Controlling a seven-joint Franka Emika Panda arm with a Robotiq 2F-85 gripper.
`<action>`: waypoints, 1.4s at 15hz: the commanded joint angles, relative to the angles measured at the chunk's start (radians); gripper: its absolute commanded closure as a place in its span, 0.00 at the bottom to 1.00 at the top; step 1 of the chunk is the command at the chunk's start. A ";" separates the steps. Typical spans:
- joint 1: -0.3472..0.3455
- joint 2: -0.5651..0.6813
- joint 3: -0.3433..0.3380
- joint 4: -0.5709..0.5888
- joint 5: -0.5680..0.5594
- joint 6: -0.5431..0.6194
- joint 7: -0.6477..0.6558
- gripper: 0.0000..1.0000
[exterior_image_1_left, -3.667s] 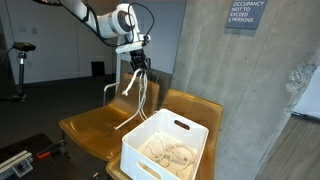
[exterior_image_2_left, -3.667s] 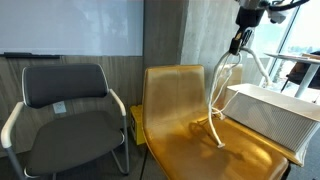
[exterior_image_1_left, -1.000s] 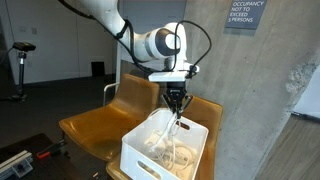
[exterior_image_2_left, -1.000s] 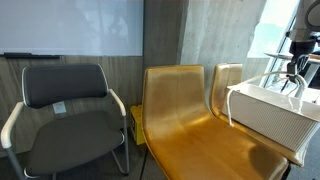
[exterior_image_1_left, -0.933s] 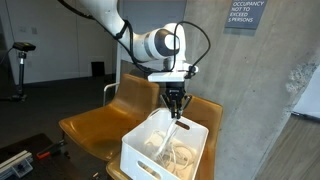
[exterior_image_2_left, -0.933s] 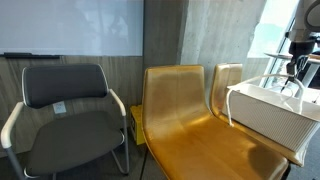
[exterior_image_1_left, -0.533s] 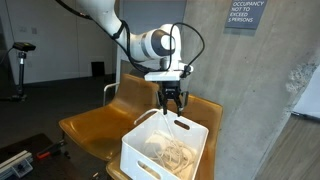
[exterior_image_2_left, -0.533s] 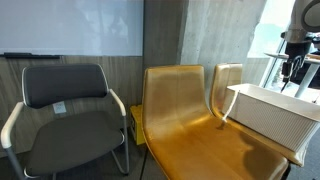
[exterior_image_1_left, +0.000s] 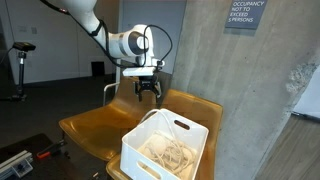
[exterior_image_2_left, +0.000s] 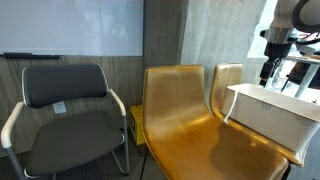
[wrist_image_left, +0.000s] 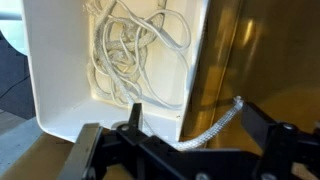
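Next, my gripper moves down to the rope's loose end (exterior_image_1_left: 150, 113) (wrist_image_left: 207, 136), just outside the edge of the white bin, and closes there.
A white plastic bin (exterior_image_1_left: 147, 157) stands on a yellow chair seat (exterior_image_1_left: 92, 124), with whitish rope (exterior_image_1_left: 168, 152) coiled inside it. In the wrist view the rope (wrist_image_left: 128, 45) lies in loops on the bin's floor (wrist_image_left: 55, 85), and one braided end (wrist_image_left: 218, 122) hangs out over the bin's wall onto the yellow seat. My gripper (exterior_image_1_left: 148, 93) hangs open and empty above the seat, beside the bin and apart from it. The gripper (exterior_image_2_left: 266, 72) also shows past the bin (exterior_image_2_left: 268, 120) in an exterior view. Its black fingers (wrist_image_left: 134, 116) frame the hanging rope end without touching it.
Two joined yellow chairs (exterior_image_2_left: 185, 120) stand against a concrete pillar (exterior_image_1_left: 240, 90). A black office chair (exterior_image_2_left: 70, 110) with white armrests stands beside them. A whiteboard (exterior_image_2_left: 70, 28) hangs on the wall behind.
My gripper has opened and let go of the rope, which dropped into the bin. It then moved off sideways from above the bin to above the chair seat.
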 joint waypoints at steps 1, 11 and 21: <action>0.073 -0.008 0.036 -0.037 -0.065 0.053 0.019 0.00; 0.182 0.208 0.052 0.121 -0.349 -0.037 -0.182 0.00; 0.194 0.432 0.037 0.294 -0.760 -0.023 -0.221 0.00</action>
